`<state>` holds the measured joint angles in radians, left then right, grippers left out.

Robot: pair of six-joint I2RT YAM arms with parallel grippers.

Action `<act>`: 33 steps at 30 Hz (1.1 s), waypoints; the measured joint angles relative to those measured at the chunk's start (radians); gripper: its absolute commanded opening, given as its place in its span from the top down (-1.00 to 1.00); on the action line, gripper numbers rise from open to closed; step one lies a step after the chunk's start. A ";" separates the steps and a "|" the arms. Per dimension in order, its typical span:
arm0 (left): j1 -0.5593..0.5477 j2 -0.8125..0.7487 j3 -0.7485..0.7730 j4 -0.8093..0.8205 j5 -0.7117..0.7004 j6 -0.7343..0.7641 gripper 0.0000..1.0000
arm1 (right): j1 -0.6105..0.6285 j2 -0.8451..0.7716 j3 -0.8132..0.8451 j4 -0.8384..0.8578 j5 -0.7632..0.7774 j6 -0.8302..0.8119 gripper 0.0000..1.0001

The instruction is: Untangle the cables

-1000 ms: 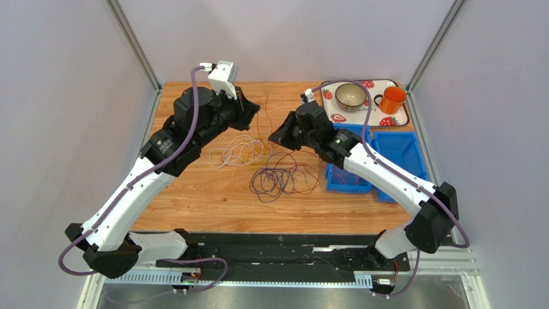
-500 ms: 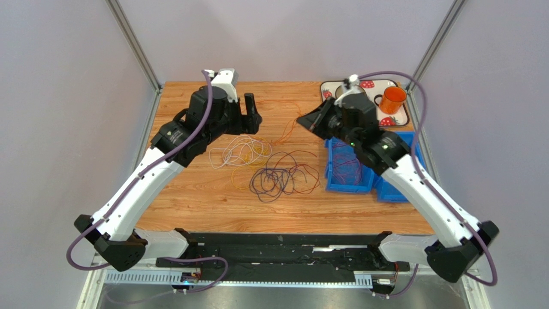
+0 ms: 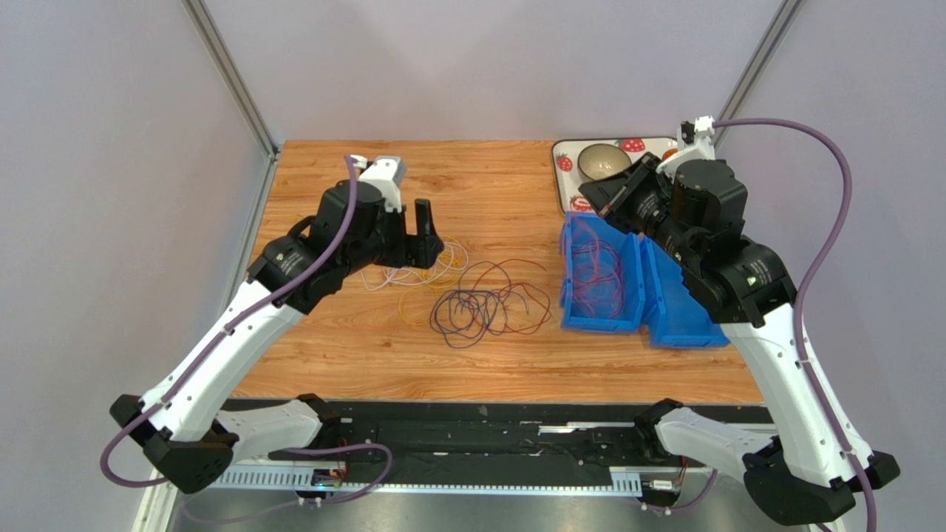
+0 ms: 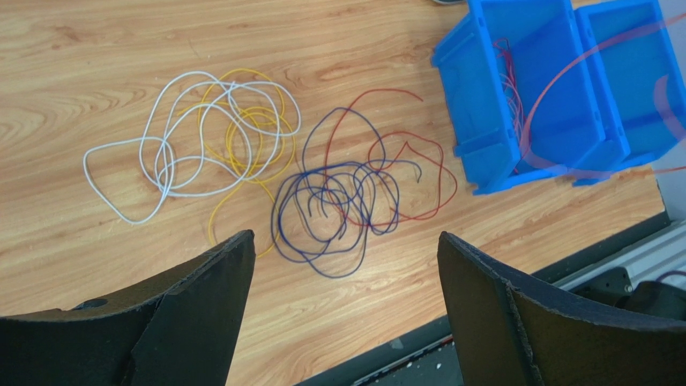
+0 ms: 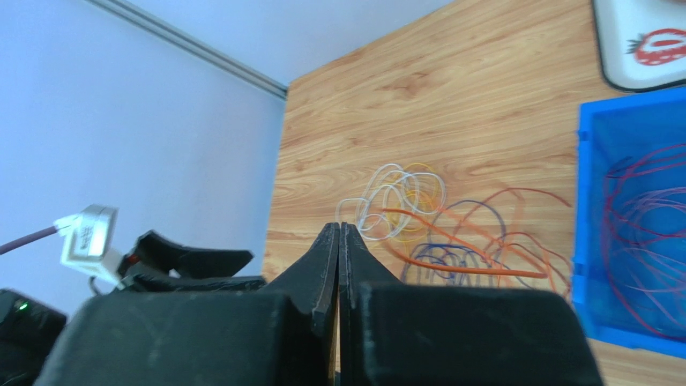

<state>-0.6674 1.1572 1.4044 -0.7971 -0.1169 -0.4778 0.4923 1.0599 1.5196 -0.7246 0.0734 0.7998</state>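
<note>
The orange-red cable hangs loose in the air past the closed fingers of my right gripper, so I should open, move down and grab it beside the blue bin [image 3: 552,338].
The cables lie in a loose tangle mid-table: white loops [image 4: 161,153], yellow loops [image 4: 250,129], a dark blue coil [image 4: 322,209] and a red strand [image 4: 419,181]. From above they show as white [image 3: 389,274], purple [image 3: 466,310] and red [image 3: 522,297]. My left gripper [image 4: 342,237] [image 3: 425,231] hangs open above the white and yellow loops with nothing between its fingers. Over the blue bins, my right gripper [image 5: 339,227] [image 3: 602,197] is shut, and an orange-red cable [image 5: 475,270] [image 4: 547,96] trails from it in the air.
Two blue bins [image 3: 638,290] sit side by side at the right; the left one holds several thin red cables [image 3: 600,277]. A strawberry-print tray [image 3: 566,166] with a bowl [image 3: 604,162] stands at the back right. The table's near edge shows a black rail [image 4: 612,273].
My left gripper has opened and dropped back toward the white and yellow loops. The right arm swung right, from mid-table to above the blue bins, drawing the orange-red cable along.
</note>
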 measured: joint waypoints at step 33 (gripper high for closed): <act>0.000 -0.519 -0.326 -0.224 -0.114 0.095 -0.81 | 0.214 0.003 -0.529 -0.219 0.023 -0.046 -0.30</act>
<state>-0.6674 0.6384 1.0782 -1.0206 -0.2314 -0.3824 0.7063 1.0626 0.9901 -0.9432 0.0959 0.7540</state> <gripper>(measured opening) 0.905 0.645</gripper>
